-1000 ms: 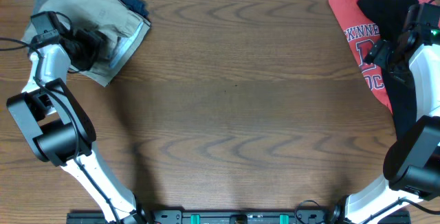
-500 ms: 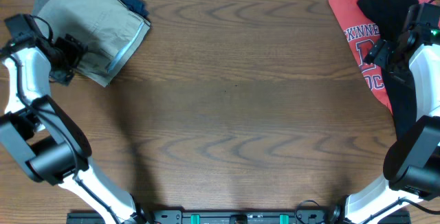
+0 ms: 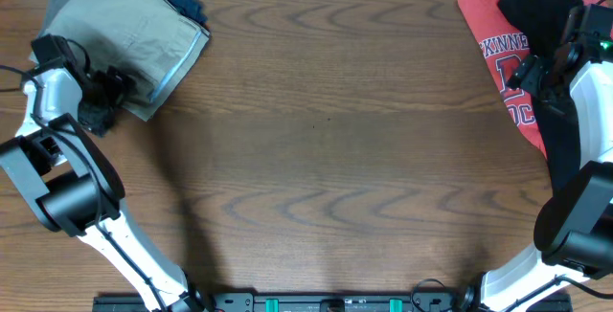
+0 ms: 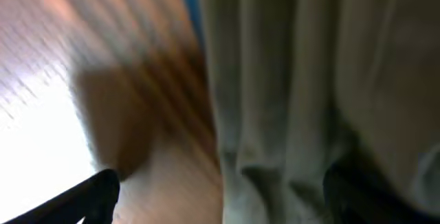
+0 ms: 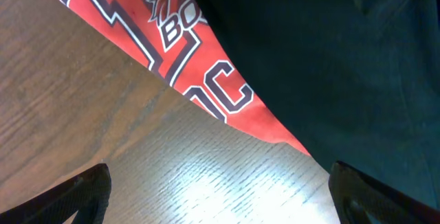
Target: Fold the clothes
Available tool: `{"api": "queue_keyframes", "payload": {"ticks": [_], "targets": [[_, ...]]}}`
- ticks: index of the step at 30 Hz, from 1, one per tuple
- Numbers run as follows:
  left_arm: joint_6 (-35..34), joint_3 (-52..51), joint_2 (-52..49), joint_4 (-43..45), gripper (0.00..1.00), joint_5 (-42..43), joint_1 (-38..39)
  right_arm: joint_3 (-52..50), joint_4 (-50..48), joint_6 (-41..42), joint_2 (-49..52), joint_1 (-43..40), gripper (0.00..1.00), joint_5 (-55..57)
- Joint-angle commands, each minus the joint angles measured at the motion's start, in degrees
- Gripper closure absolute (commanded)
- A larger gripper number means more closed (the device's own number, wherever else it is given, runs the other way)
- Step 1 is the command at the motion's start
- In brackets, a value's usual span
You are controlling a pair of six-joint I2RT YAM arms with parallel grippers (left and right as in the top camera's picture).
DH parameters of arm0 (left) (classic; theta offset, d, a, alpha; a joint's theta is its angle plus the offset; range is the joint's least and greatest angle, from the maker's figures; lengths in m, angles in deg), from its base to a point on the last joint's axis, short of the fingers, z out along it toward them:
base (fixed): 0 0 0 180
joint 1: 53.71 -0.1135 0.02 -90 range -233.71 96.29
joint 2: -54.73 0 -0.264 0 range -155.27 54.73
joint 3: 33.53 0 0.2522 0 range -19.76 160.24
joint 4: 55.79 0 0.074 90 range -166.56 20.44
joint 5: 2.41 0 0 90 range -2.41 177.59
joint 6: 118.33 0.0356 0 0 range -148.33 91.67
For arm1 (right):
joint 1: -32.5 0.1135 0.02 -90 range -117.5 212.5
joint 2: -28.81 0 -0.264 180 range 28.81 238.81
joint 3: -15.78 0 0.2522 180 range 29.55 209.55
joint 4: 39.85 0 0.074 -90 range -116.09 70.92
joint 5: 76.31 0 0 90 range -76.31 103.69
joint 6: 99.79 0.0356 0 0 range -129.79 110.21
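Note:
Next, I take the trousers' near corner (image 3: 140,109) with my left gripper, lift it and lay it flat, because the tan trousers are bunched into creases at the pile's near edge.
The folded tan trousers (image 3: 129,30) lie at the table's far left corner, on top of a navy garment (image 3: 190,8). My left gripper (image 3: 107,94) stands open at the pile's near left edge, holding nothing. The left wrist view is blurred; it shows tan cloth (image 4: 309,80) on the right, with one of the fingers (image 4: 96,191) over bare wood. At the far right lies a red white-printed T-shirt (image 3: 498,39) with black trousers (image 3: 541,11) partly over it. My right gripper (image 3: 534,75) hovers open above them. Its wrist view shows the T-shirt (image 5: 172,38) and the black cloth (image 5: 330,59).
A wooden table (image 3: 326,159) spreads between the two piles. A grey-blue cloth edge (image 3: 178,61) sticks out under the tan trousers. Both arm bases stand at the near edge, left and right.
My left gripper has opened, let go of the tan trousers and drawn back to the pile's near left edge. The right arm has not moved.

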Motion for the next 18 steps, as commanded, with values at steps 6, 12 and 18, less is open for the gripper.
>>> {"api": "queue_keyframes", "payload": {"ticks": [6,12,18], "targets": [[1.90,-0.61,-2.82,3.26,0.05,1.05,1.66,0.20,0.07,0.76,0.28,-0.07,0.01,0.55],[1.90,-0.61,-3.48,7.02,0.09,3.85,4.28,0.22,0.07,0.76,0.28,-0.07,0.01,0.55],[1.86,-0.61,-3.87,9.92,0.50,3.76,5.97,0.20,0.07,0.76,0.28,-0.07,0.01,0.55]]}}
